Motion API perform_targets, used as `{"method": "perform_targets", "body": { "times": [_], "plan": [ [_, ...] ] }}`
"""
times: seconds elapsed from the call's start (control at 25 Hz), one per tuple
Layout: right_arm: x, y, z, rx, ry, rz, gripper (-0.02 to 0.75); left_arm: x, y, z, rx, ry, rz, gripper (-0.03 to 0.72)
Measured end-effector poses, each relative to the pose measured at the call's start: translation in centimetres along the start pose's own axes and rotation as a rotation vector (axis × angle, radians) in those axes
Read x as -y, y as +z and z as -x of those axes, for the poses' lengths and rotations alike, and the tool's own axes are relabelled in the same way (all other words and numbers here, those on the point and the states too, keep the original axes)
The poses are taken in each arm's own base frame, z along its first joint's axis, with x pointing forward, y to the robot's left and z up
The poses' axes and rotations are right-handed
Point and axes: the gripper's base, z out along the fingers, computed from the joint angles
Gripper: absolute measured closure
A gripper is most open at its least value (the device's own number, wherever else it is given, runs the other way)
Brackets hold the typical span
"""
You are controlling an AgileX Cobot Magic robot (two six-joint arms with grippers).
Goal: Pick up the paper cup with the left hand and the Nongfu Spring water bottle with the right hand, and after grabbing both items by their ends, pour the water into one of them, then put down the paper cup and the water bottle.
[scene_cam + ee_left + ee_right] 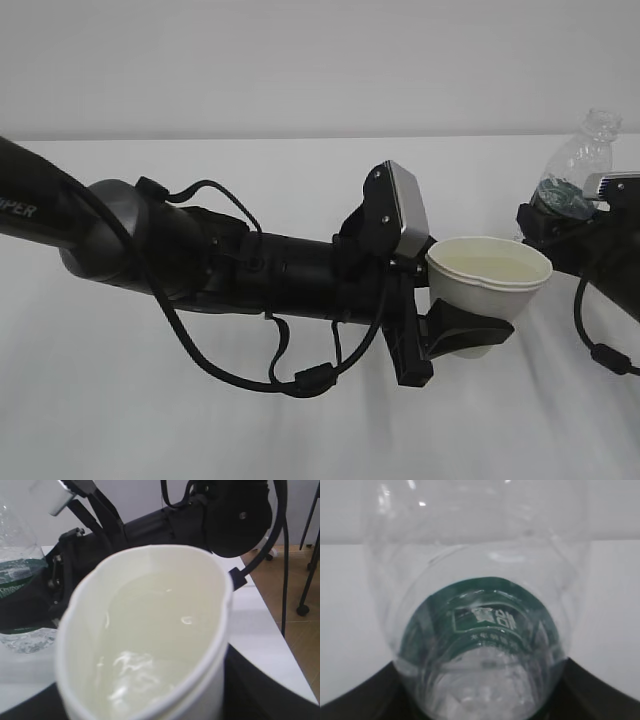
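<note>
Next, my right gripper lets go of the water bottle on the white table (511, 237) just behind the paper cup.
The white paper cup (489, 272) hangs above the table, upright, with my left gripper (478, 328) shut on its lower part. Its rim is squeezed slightly oval. Pale clear water (150, 640) stands inside the paper cup (215, 645), which fills the left wrist view; my left gripper (150, 707) shows only as dark fingers (262, 692) low in the corners. At the right edge, my right gripper (560, 215) is shut on the base of the C'estbon water bottle (580, 160), neck up and leaning right. The bottle (480, 630), with its green label, fills the right wrist view above the right gripper (480, 707).
The white table (200, 420) lies under both arms, with a white wall behind. In the left wrist view the table's edge (280, 645) runs down the right side; beyond it are brown floor and black stand legs with casters (302, 610).
</note>
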Motion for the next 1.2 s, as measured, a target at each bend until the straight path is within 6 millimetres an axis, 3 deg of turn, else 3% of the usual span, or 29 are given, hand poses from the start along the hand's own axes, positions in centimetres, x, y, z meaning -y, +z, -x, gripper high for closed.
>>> {"method": "perform_targets", "body": {
  "times": [0.28,1.2],
  "plan": [
    [0.2,1.0,0.6,0.033,-0.007,-0.002,0.291,0.0,0.0,0.0,0.0,0.0,0.0,0.274],
    [0.8,4.0,-1.5,0.011,-0.005,-0.002,0.291,0.0,0.0,0.0,0.0,0.0,0.0,0.274]
  ]
}}
